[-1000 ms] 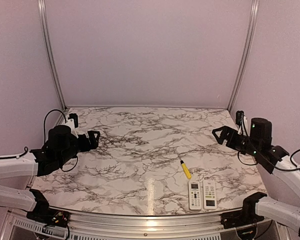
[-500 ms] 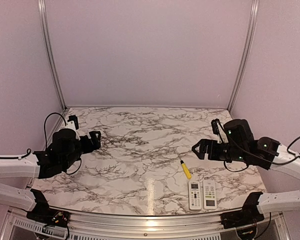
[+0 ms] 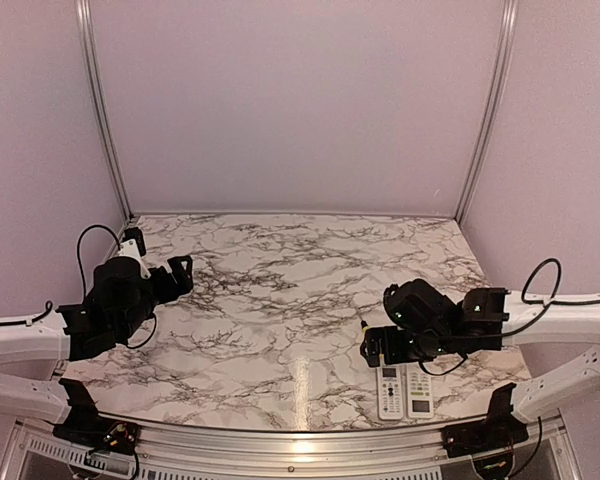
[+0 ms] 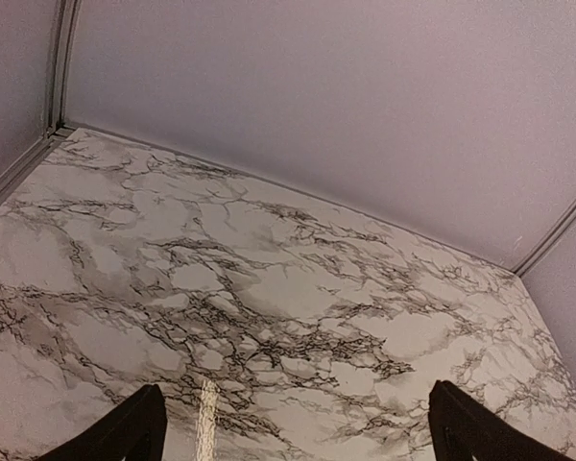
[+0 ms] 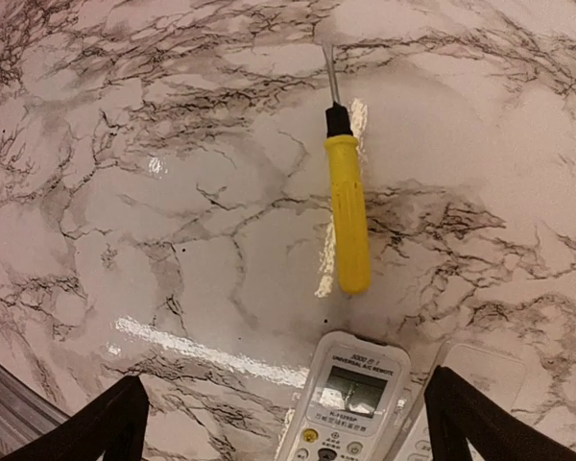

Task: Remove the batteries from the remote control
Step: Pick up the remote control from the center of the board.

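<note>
I will close my right gripper on the screen end (image 3: 390, 379) (image 5: 342, 417) of the white remote control whose screen lies toward the yellow-handled screwdriver.
Two white remote controls lie face up side by side near the table's front right edge, the left remote (image 3: 390, 390) (image 5: 350, 399) showing its screen and the right remote (image 3: 419, 389) (image 5: 472, 379) only partly seen from the wrist. No batteries show; they are hidden. My right gripper (image 3: 374, 349) (image 5: 286, 424) hangs open just above the far end of the left remote, nothing between its fingers. My left gripper (image 3: 180, 271) (image 4: 298, 424) is open over bare marble at the far left.
A yellow-handled screwdriver (image 5: 348, 211) lies on the marble just beyond the remotes, tip pointing away. The table (image 3: 280, 290) is walled at the back and sides, with metal posts in the rear corners.
My right arm has swung down and left from the right side to hover over the screwdriver and the remotes. The left arm has drawn back slightly to the left.
</note>
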Controlling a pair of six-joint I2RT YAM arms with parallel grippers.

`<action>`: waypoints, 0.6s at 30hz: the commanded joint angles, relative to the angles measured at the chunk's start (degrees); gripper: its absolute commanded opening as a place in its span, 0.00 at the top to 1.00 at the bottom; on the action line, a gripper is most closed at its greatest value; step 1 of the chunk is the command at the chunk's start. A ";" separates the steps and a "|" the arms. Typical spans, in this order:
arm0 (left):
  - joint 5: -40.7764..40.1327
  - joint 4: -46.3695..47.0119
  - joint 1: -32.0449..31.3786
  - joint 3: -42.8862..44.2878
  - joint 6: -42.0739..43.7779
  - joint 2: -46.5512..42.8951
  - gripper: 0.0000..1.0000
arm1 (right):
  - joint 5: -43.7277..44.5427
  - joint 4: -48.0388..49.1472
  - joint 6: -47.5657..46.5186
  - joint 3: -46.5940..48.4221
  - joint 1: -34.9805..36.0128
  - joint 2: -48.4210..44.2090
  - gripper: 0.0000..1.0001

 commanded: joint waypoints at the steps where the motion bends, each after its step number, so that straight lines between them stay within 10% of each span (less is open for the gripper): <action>1: 0.40 -1.43 -0.20 -0.61 0.69 -1.80 0.02 | 0.95 -1.95 5.04 -0.61 0.90 0.94 0.01; 18: 1.51 -1.60 -0.20 0.53 1.87 -0.89 0.02 | -6.25 3.96 9.29 -9.38 1.31 0.31 0.16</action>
